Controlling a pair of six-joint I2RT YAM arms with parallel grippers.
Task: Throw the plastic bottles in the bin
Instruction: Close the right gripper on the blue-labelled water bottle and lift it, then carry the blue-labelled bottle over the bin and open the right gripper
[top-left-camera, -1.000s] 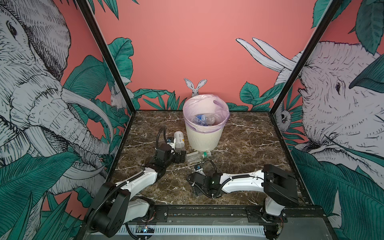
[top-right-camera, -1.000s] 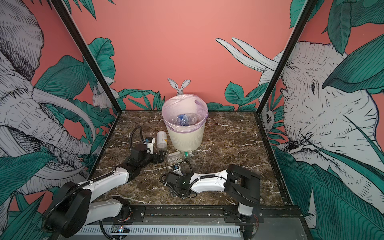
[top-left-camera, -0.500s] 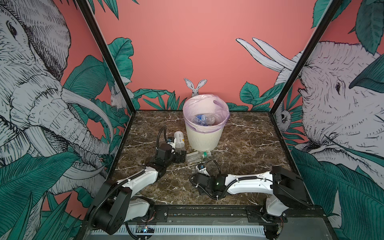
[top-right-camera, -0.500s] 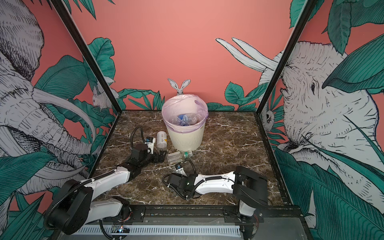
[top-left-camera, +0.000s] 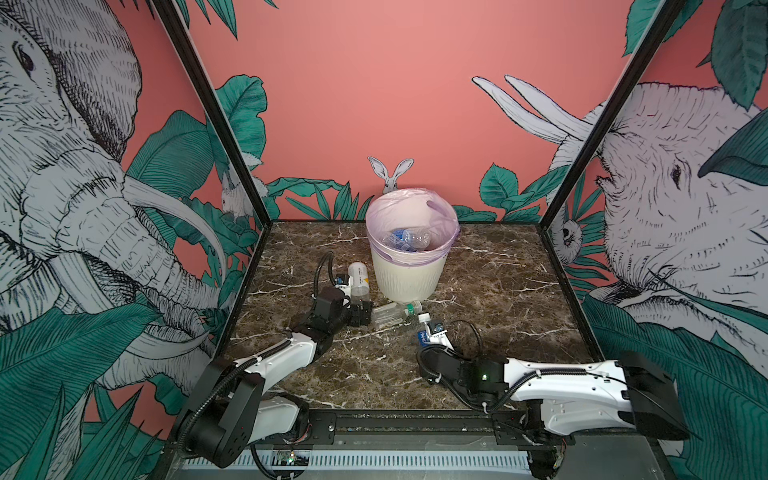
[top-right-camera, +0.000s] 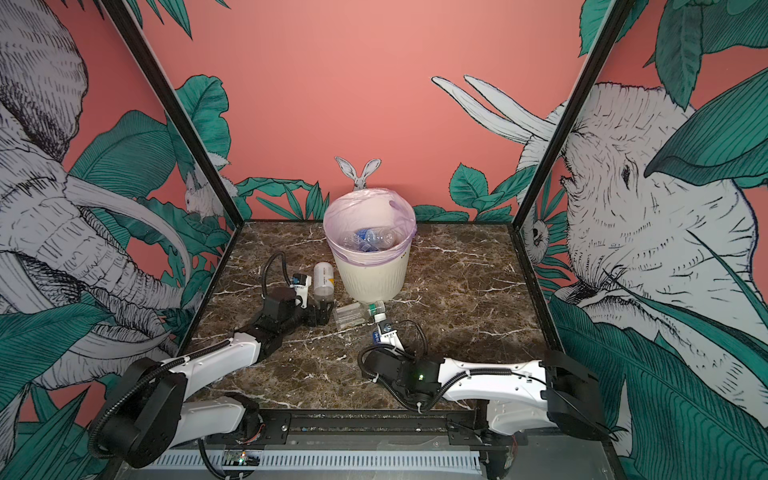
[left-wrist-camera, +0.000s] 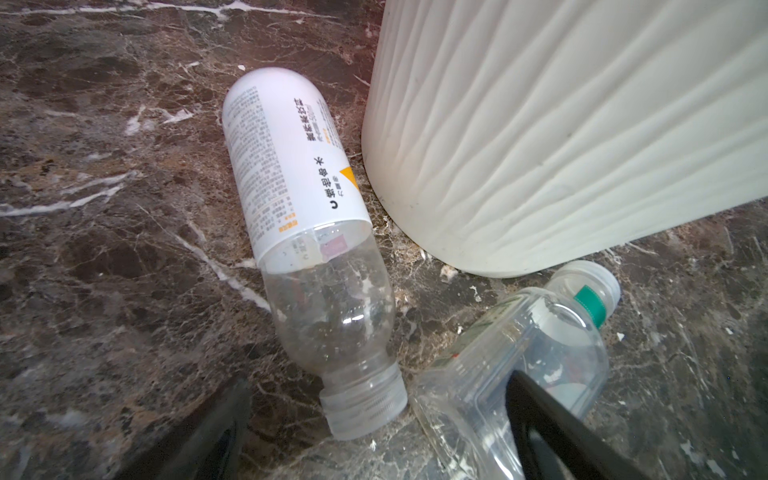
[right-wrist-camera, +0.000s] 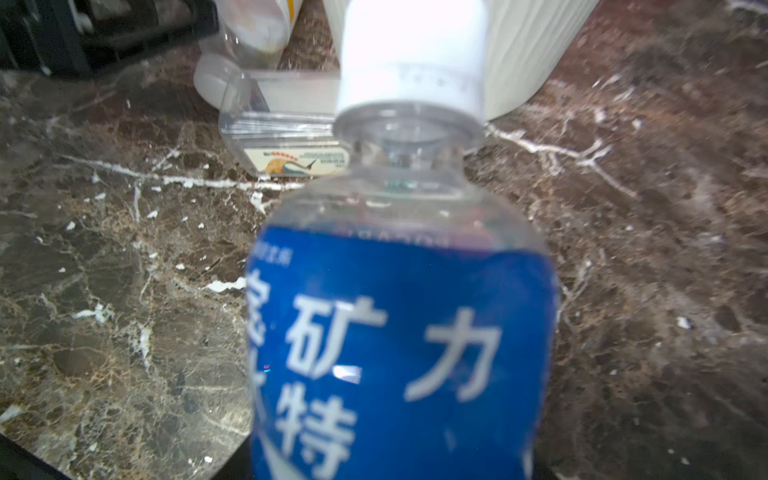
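Observation:
The robot's right gripper should release the blue-labelled bottle on top of the plastic bottles inside the bin (top-left-camera: 408, 229).
The bin (top-left-camera: 409, 274) (top-right-camera: 370, 278), cream and ribbed with a lilac bag, stands at the back middle with several plastic bottles (top-left-camera: 405, 239) inside. A white-and-yellow labelled bottle (top-left-camera: 358, 278) (left-wrist-camera: 299, 187) lies left of the bin. My left gripper (top-left-camera: 353, 301) (left-wrist-camera: 374, 432) is open, its jaws on either side of that bottle's cap. A clear bottle with a green band (top-left-camera: 395, 312) (left-wrist-camera: 519, 357) lies in front of the bin, under one left finger (left-wrist-camera: 552, 428). My right gripper (top-left-camera: 428, 334) (top-right-camera: 382, 332) is shut on a blue-labelled, white-capped bottle (right-wrist-camera: 399, 332), cap towards the bin.
The floor is dark brown marble (top-left-camera: 498, 299). Painted walls and black frame posts (top-left-camera: 561, 187) close in the left, right and back sides. A black rail (top-left-camera: 395, 419) with both arm bases runs along the front edge.
My right gripper has moved to the right with the blue-labelled bottle, its jaws narrowing on it. The left arm has hardly moved.

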